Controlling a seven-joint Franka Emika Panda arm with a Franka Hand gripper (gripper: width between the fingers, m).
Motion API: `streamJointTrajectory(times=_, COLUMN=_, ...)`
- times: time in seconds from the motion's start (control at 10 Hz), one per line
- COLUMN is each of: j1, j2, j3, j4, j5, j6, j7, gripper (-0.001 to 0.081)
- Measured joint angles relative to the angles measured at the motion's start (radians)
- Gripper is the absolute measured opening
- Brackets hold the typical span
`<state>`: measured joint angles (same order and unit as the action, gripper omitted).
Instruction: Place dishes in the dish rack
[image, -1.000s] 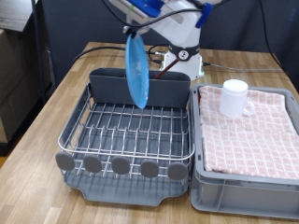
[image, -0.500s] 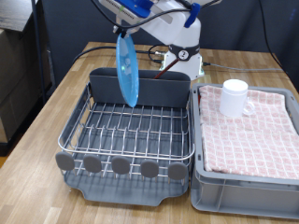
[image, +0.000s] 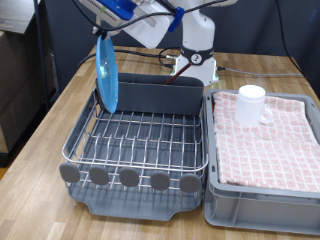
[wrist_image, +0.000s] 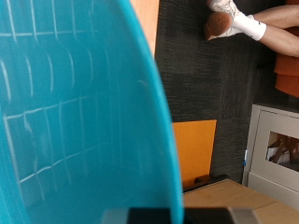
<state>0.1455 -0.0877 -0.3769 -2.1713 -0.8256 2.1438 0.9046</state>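
Observation:
My gripper is going to let go of the light-blue plate in the wire slots (image: 113, 157) behind the grey round tabs, away from the crate.
My gripper (image: 104, 30) is shut on the top rim of the light-blue plate (image: 107, 72) and holds it on edge, hanging over the dish rack's (image: 140, 140) corner at the exterior view's left, beside the dark grey caddy (image: 160, 96). In the wrist view the plate (wrist_image: 75, 112) fills most of the picture and the fingertips show at the bottom edge. The white mug (image: 252, 105) stands upside down on the pink-checked cloth (image: 268, 140). A dark reddish-brown spoon (image: 178, 70) stands in the caddy with its handle sticking up.
The cloth lies on a grey plastic crate (image: 260, 205) at the exterior view's right, close against the rack. A row of grey round tabs (image: 130, 177) and a grey tray (image: 140, 205) are at the rack's near edge. The wooden table (image: 45, 150) shows at the left.
The gripper has carried the plate towards the exterior view's left, from over the caddy's middle to the rack's left side. Mug and spoon have not moved.

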Motion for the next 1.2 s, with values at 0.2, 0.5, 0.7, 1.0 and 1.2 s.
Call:
streamJointTrajectory(times=0.2, j1=0.0, j2=0.002, j3=-0.025, j4=-0.019, j5=-0.004, j6=0.054, j7=-0.013, gripper=0.0018)
streamJointTrajectory(times=0.5, j1=0.0, j2=0.025, j3=-0.055, j4=-0.057, j5=-0.002, j6=0.132, j7=-0.016, gripper=0.0018)
streamJointTrajectory(times=0.7, j1=0.0, j2=0.051, j3=-0.067, j4=-0.078, j5=-0.002, j6=0.182, j7=-0.01, gripper=0.0018)
streamJointTrajectory(times=1.0, j1=0.0, j2=0.095, j3=-0.073, j4=-0.091, j5=-0.009, j6=0.229, j7=0.029, gripper=0.0018)
streamJointTrajectory(times=1.2, j1=0.0, j2=0.125, j3=-0.077, j4=-0.092, j5=-0.009, j6=0.254, j7=0.049, gripper=0.0018)
